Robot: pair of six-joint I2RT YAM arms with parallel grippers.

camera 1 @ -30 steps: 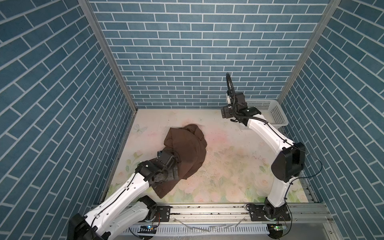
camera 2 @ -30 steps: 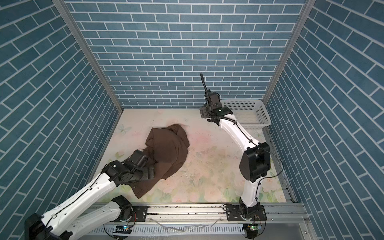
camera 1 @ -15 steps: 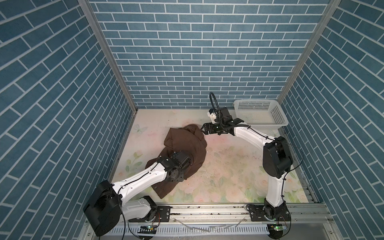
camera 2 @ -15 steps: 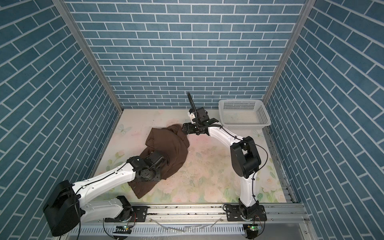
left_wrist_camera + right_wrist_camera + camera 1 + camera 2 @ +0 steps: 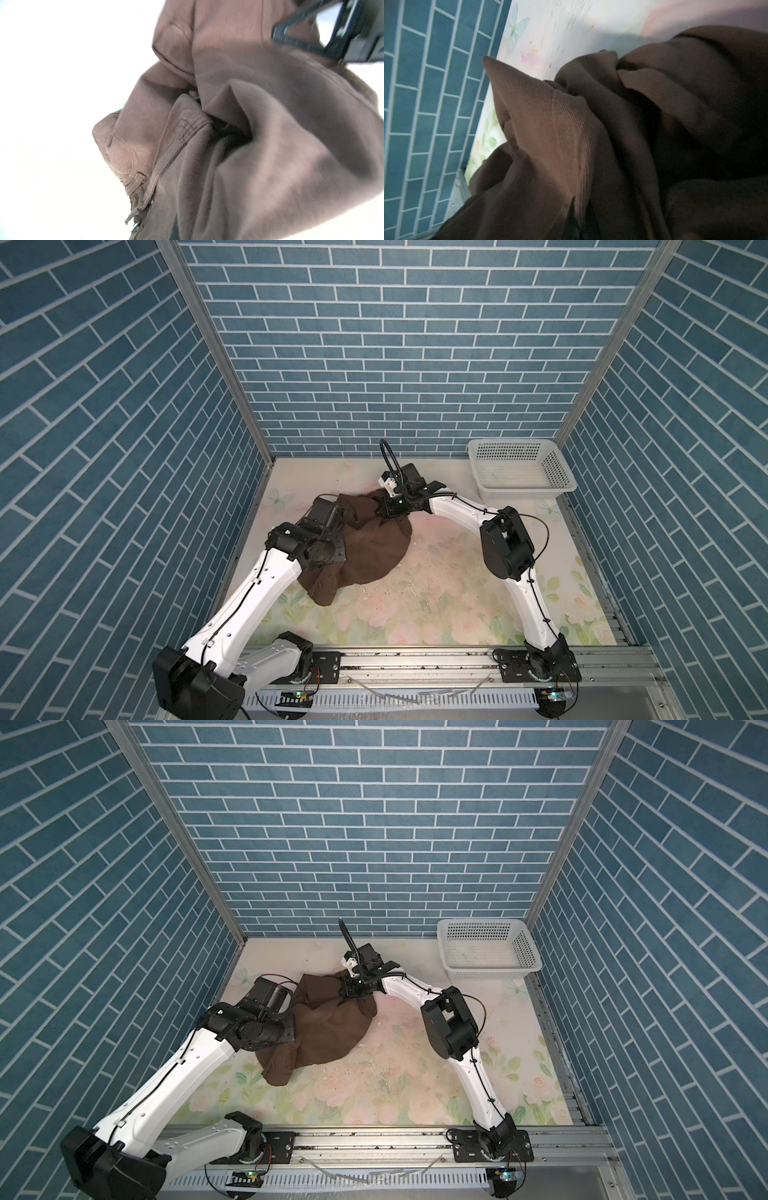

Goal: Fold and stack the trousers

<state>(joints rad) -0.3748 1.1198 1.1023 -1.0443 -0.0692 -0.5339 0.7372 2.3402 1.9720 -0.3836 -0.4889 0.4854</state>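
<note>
Next, I let go of the bunched fold of the trousers with my left gripper in the air above the table, at the heap's edge (image 5: 316, 563) facing the wall on my left arm's side.
The dark brown trousers (image 5: 370, 549) (image 5: 328, 1029) lie in a crumpled heap on the left half of the floral table in both top views. My left gripper (image 5: 347, 513) (image 5: 296, 999) is at the heap's far left edge, shut on a bunched fold. My right gripper (image 5: 380, 512) (image 5: 344, 992) reaches across to the heap's far edge, shut on the cloth there. In the left wrist view the trousers (image 5: 228, 145) fill the middle and right, seams and a zip showing, and nearly bury the left jaws. In the right wrist view the right gripper (image 5: 580, 220) pinches a ridge of the trousers (image 5: 550, 124).
A white perforated basket (image 5: 523, 491) (image 5: 490, 971) stands at the back right corner. Blue brick walls close in the left, back and right sides. The floral mat (image 5: 436, 593) stretches between the heap and the right arm. A metal rail (image 5: 415, 659) runs along the front edge.
The left arm swung from the heap's near side to its far left edge and shut on cloth. The right arm came down from beside the basket and shut on the far edge.
</note>
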